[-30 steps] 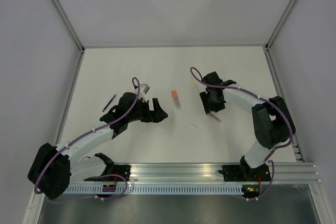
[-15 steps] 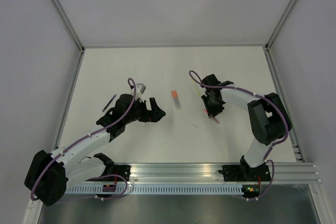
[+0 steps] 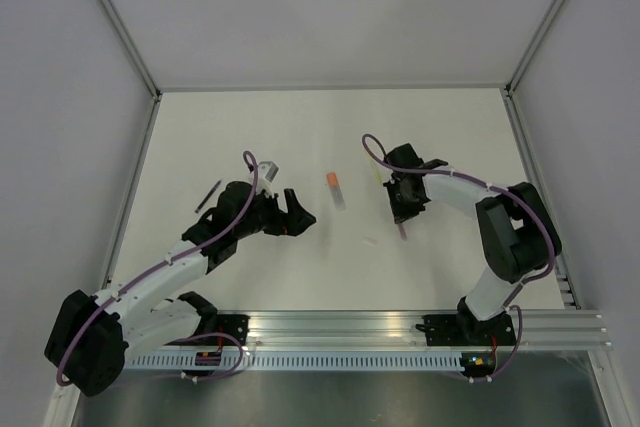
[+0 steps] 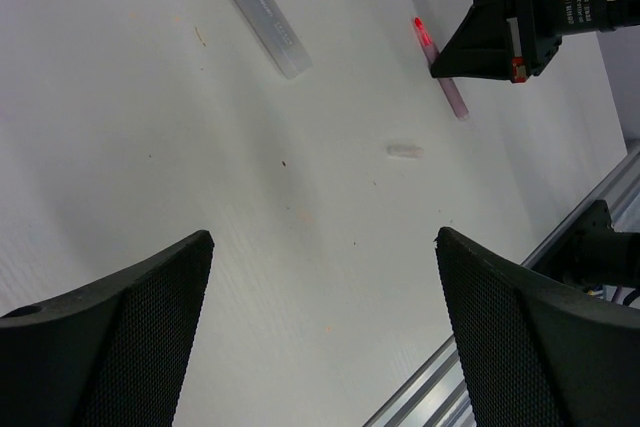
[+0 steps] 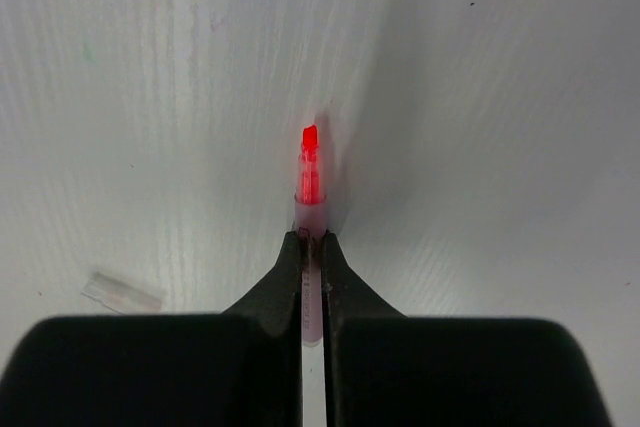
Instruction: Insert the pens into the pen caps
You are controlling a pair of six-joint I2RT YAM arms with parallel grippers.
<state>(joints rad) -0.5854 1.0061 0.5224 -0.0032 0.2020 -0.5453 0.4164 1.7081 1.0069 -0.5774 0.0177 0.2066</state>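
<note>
I should hold the pink pen's tip with my left gripper while my right gripper takes the pen's rear end (image 5: pixel 312 332), because my right gripper holds it too near that tip.
My right gripper (image 5: pixel 311 242) is shut on a whitish pen (image 5: pixel 311 212) with a bare red tip (image 5: pixel 310 157), low over the table; its end pokes out below the gripper (image 3: pixel 403 214) in the top view. A small clear pen cap (image 5: pixel 122 293) lies loose to the left of it (image 3: pixel 370 241). A pen with an orange cap (image 3: pixel 335 190) lies mid-table between the arms. A black pen (image 3: pixel 208 194) lies left of my left arm. A yellow pen (image 3: pixel 374 176) peeks out beside the right wrist. My left gripper (image 4: pixel 322 237) hangs open over bare table (image 3: pixel 295 212).
An aluminium rail (image 3: pixel 400 332) runs along the near edge, and grey walls (image 3: pixel 110 147) close in the white table on the other sides. In the left wrist view the right gripper (image 4: pixel 530 17) stands beyond the clear cap (image 4: pixel 405 151).
My right gripper has shut on the red-tipped pen, which now points straighter toward the near edge. The left arm has drifted slightly and stays open.
</note>
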